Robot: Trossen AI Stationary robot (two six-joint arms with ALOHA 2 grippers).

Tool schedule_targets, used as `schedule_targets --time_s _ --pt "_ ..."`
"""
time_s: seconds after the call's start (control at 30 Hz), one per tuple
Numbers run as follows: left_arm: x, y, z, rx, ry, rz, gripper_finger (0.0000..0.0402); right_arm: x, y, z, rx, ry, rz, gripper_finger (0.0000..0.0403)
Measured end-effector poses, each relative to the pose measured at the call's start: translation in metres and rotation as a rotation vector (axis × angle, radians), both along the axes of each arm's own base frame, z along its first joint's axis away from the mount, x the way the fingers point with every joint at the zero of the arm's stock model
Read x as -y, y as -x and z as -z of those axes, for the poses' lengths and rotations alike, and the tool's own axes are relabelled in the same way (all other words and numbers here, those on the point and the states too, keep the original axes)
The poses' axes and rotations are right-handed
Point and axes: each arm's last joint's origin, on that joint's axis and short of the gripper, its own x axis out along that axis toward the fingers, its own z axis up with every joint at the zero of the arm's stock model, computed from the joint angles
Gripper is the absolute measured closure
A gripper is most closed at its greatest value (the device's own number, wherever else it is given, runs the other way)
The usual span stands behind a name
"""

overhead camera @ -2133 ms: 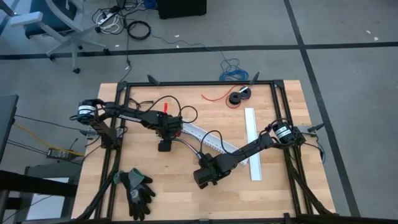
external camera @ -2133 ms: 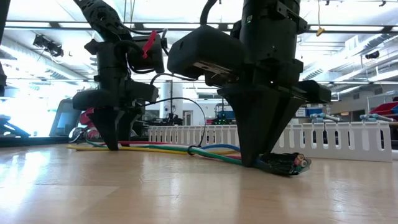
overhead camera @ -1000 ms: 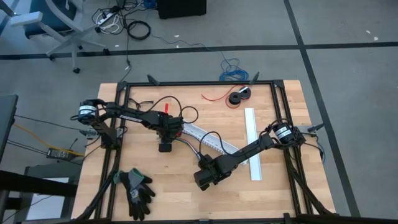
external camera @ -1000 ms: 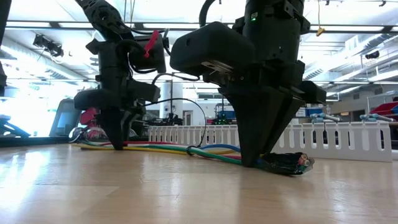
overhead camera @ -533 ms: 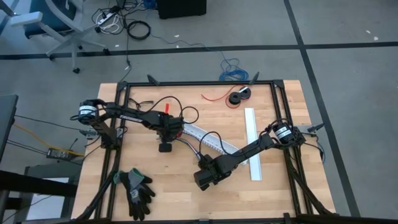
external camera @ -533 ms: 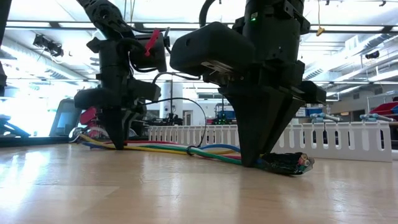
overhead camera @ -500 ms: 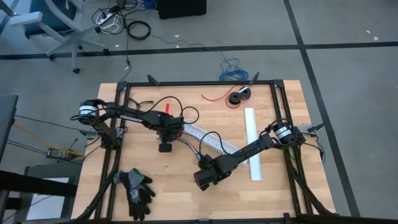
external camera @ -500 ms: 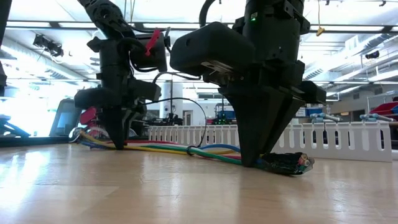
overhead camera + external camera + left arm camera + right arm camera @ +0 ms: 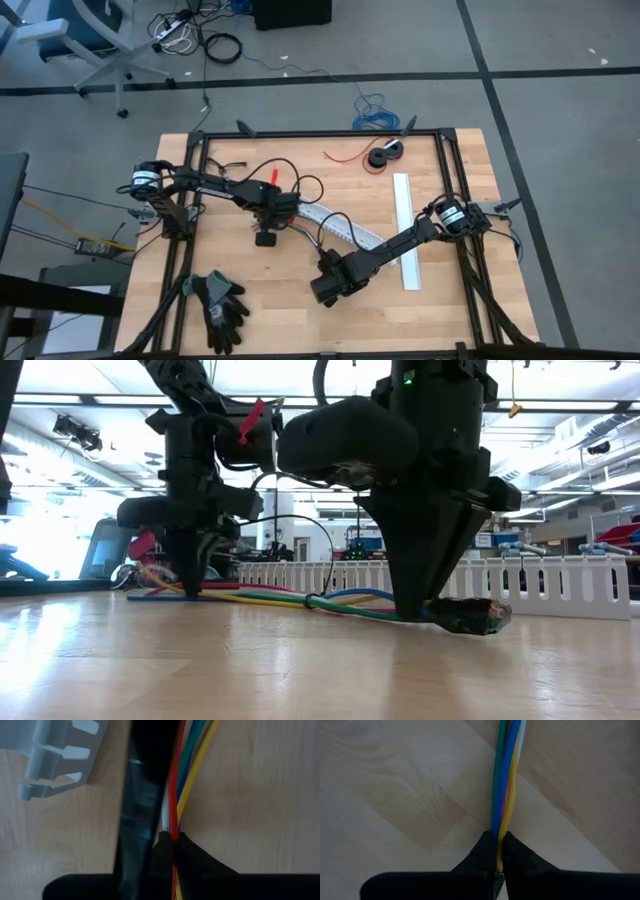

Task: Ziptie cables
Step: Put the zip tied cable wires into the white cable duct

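Next, I let go of the cables, now low across the table's middle, with my right gripper at the white duct's end (image 9: 375, 250) near the white strip.
The cables (image 9: 290, 598), a bundle of thin yellow, red, green, blue and white wires, run low across the table's middle between my two grippers. Their dark end (image 9: 470, 615) sticks out past my right gripper (image 9: 415, 615). My left gripper (image 9: 188, 588) is shut on the bundle, next to the white slotted duct (image 9: 55, 750). In the high view my left gripper (image 9: 270, 212) stands left of centre and my right gripper (image 9: 330, 280) nearer the front edge. A dark strip (image 9: 142, 795) runs beside the wires. My left gripper pinches the wires (image 9: 174, 831) between its two fingers, coming from above and pointing down, with the fingers across the bundle. The wires rise from the table to the fingertips (image 9: 170, 578). My right gripper pinches the bundle (image 9: 500, 832) between its two fingers, a short way back from the dark end, from above and across the wires. The wires' middle sags to the table (image 9: 320, 603) between the two grippers.
A white slotted cable duct (image 9: 335, 225) lies slantwise behind the cables. A white strip (image 9: 405, 245) lies at the right and black gloves (image 9: 220, 305) at the front left. A red wire with a black spool (image 9: 383, 155) sits at the far edge.
My left gripper has shut on the cables, which now rise from the table to its fingertips. The stretch of wires under it has come up off the wood, while the middle of the bundle stays down.
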Motion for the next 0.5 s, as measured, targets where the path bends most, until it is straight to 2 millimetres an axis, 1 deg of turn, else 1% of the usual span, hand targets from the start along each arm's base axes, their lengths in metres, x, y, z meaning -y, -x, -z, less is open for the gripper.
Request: schedule_targets --time_s 0.3,0.4,0.5 --pt "0.007 0.003 -0.002 -0.019 0.015 0.020 0.0390 -0.003 0.005 -0.002 -0.030 -0.008 -0.011 0.0390" --pt "0.008 0.004 -0.005 -0.012 0.015 0.024 0.0390 -0.003 0.009 -0.010 -0.031 -0.007 -0.016 0.0391" --pt "0.007 0.006 -0.013 0.016 0.003 0.021 0.0390 -0.004 0.013 -0.024 -0.006 0.010 -0.011 0.0392"
